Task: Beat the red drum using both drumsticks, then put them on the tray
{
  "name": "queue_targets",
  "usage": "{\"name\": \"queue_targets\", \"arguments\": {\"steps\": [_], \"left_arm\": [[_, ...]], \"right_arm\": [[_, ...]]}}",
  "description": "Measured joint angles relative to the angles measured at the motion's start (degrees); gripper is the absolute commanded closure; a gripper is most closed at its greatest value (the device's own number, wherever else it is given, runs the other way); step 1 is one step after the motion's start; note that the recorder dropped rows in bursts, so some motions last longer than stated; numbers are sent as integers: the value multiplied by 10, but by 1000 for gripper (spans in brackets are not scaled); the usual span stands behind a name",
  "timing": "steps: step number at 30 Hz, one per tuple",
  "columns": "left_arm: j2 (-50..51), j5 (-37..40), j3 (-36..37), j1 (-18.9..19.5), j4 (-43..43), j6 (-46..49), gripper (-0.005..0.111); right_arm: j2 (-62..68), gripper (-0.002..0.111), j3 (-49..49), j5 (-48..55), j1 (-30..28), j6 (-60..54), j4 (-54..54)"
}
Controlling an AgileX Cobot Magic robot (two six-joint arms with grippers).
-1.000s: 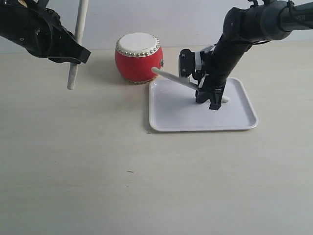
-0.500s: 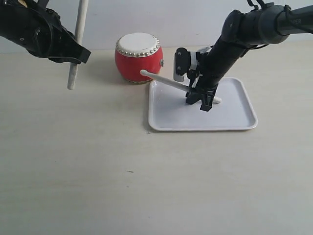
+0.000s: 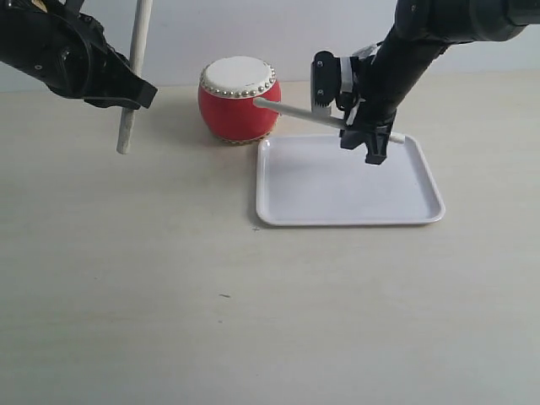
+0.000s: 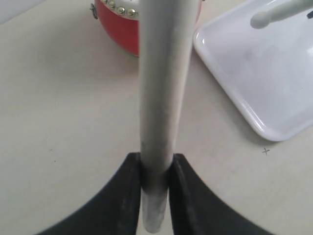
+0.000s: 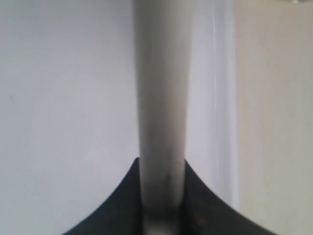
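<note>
The robot's right gripper will release its drumstick in the far half of the white tray (image 3: 339,164) (image 5: 137,147), so it lies along the length of the tray.
The red drum (image 3: 238,99) stands on the table just off the white tray's (image 3: 337,194) far left corner. My left gripper (image 3: 135,94) is shut on one drumstick (image 3: 126,126), held nearly upright to the left of the drum and above the table. That drumstick (image 4: 164,88) runs up between my left gripper's (image 4: 156,181) fingers, with the drum (image 4: 117,24) behind it. My right gripper (image 3: 369,143) is shut on the other drumstick (image 3: 304,116) over the tray's far edge. Its rounded tip lies against or just in front of the drum's upper side. The right gripper (image 5: 163,196) clamps this drumstick (image 5: 161,98) above the tray (image 5: 63,98).
The pale wooden table (image 3: 169,295) stretches wide in front of and left of the tray. A light wall rises behind the drum. The right arm (image 3: 422,34) leans in from the upper right over the tray's back edge.
My right gripper has risen and moved back from the tray's middle to its far edge, carrying its drumstick; the tip went up towards the drum. The left arm has not moved.
</note>
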Motion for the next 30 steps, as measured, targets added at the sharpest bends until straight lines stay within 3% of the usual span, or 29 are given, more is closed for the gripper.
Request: {"name": "queue_targets", "arguments": {"steps": [4, 20, 30], "left_arm": [[0, 0, 0, 0, 0, 0, 107], [0, -1, 0, 0, -8, 0, 107], [0, -2, 0, 0, -8, 0, 107]], "right_arm": [[0, 108, 0, 15, 0, 49, -62], [45, 108, 0, 16, 0, 84, -102], [45, 81, 0, 15, 0, 85, -102]]}}
